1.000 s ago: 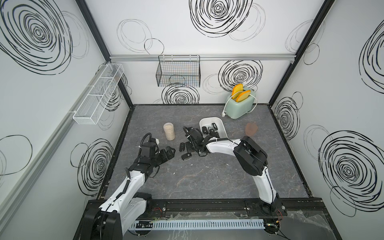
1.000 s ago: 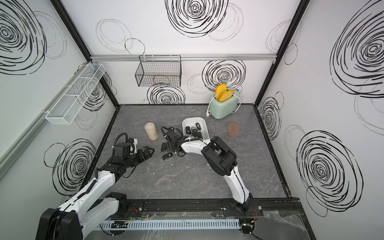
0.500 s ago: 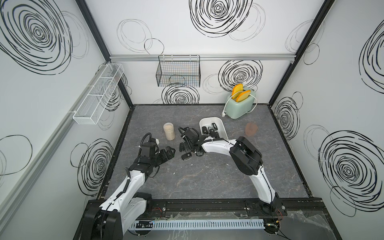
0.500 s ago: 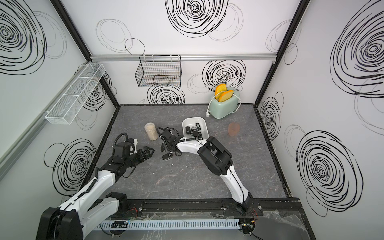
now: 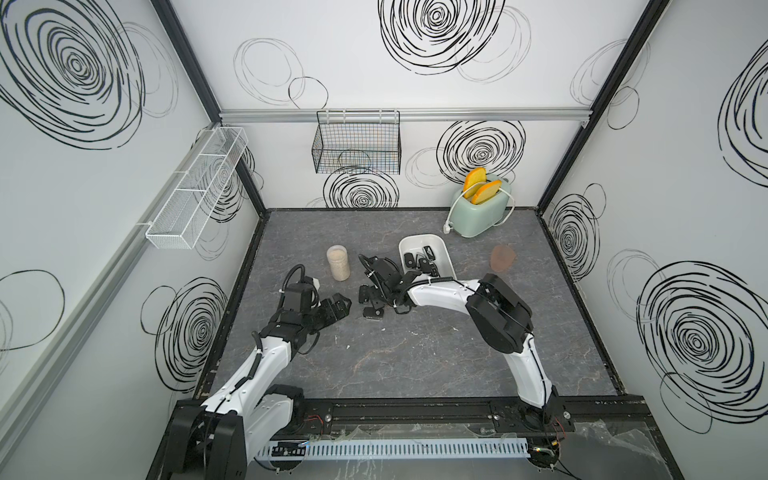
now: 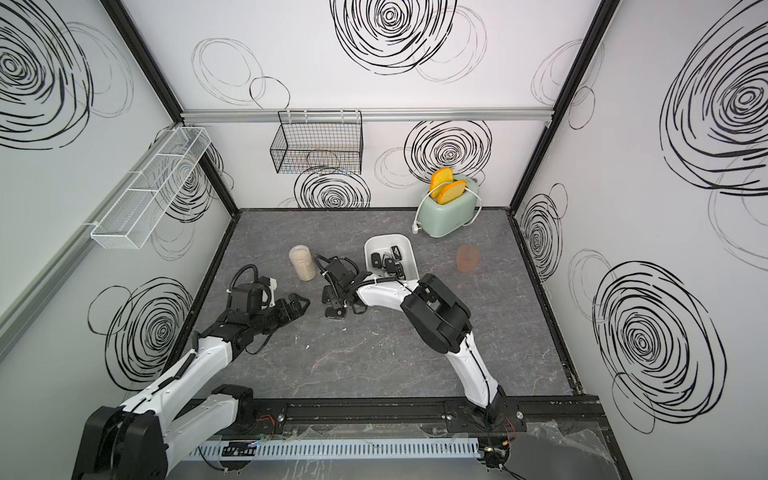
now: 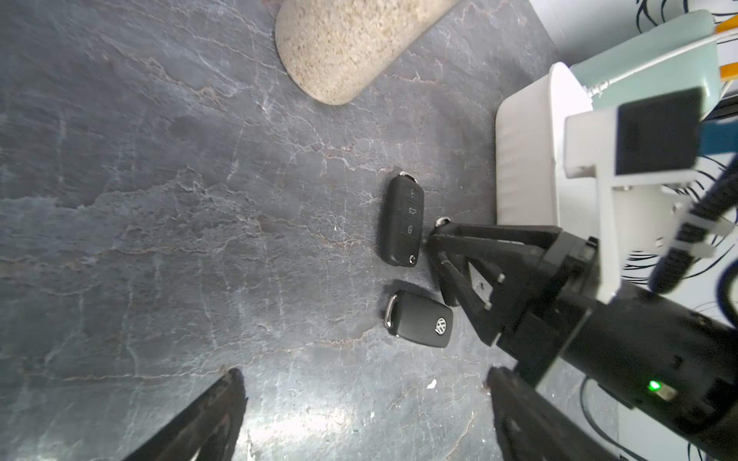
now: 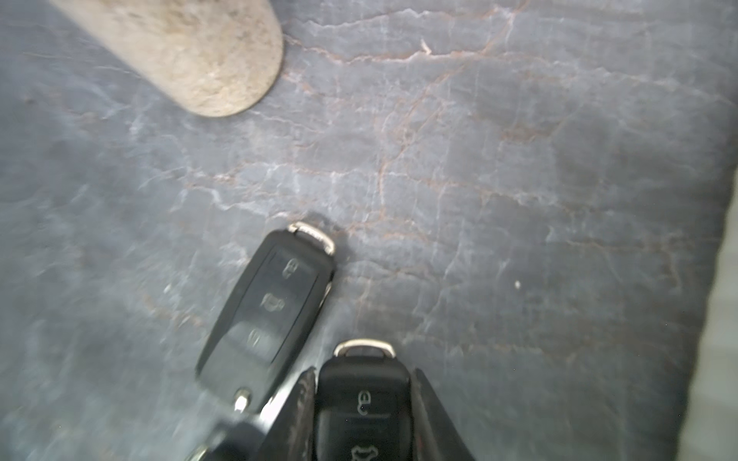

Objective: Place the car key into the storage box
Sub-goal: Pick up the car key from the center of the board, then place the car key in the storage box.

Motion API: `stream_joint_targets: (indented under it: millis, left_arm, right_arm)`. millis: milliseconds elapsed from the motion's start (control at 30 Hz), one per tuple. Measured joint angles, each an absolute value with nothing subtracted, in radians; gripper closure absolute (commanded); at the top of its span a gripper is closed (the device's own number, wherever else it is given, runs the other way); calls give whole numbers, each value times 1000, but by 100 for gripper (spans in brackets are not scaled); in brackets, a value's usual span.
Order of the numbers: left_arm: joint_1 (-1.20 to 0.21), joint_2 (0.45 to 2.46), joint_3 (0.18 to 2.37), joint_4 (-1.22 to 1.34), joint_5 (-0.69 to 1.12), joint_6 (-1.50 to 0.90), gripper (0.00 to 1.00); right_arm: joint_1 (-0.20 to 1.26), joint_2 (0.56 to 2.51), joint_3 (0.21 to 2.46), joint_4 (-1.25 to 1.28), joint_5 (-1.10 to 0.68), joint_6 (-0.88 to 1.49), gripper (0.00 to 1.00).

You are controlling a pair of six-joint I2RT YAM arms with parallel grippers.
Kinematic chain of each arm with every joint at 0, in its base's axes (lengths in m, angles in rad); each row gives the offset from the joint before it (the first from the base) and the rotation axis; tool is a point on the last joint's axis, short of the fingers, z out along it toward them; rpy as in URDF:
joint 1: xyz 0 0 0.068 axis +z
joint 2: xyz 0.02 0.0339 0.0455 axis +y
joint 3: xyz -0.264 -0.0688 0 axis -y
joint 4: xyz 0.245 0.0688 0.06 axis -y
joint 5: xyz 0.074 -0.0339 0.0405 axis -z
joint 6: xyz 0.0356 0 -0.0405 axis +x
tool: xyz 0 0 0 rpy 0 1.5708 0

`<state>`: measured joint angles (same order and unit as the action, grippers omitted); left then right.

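My left gripper is going to close on the black car key with its buttons facing up, near the key's end (image 5: 365,298) (image 7: 401,243) across from its silver loop.
In the right wrist view my right gripper (image 8: 362,375) is shut on a black car key (image 8: 363,403), which lies on the grey floor with its silver loop pointing away from the wrist. In both top views this gripper (image 5: 368,296) (image 6: 332,296) sits low, left of the white storage box (image 5: 445,250) (image 6: 410,252), and the held key is hidden under it. The box holds several black keys. My left gripper (image 5: 338,305) (image 7: 363,383) stands open and empty, a short way left of the loose keys.
Two more black keys (image 7: 401,221) (image 7: 419,323) lie on the floor beside the right fingers (image 7: 439,255). A beige jar (image 5: 338,263) stands behind them. A mint toaster (image 5: 482,212) and a pink cup (image 5: 503,258) are at the back right, with a wire basket (image 5: 357,147) and a mesh tray (image 5: 195,193) on the walls.
The right jaws have closed onto the car key on the floor. The right arm shifted slightly; the left arm has stayed still and open.
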<state>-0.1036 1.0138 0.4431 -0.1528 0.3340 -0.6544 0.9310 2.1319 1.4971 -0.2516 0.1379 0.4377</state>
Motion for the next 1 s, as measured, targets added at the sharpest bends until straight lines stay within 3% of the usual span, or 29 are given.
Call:
stream_joint_targets:
  millis: [500, 1000]
  left_arm:
    - [-187, 1108, 509, -138, 344, -656, 2]
    - [-299, 1140, 532, -118, 297, -648, 2]
  right_arm:
    - [766, 1707, 1177, -95, 28, 460, 69]
    - [598, 1692, 1081, -88, 126, 390, 68]
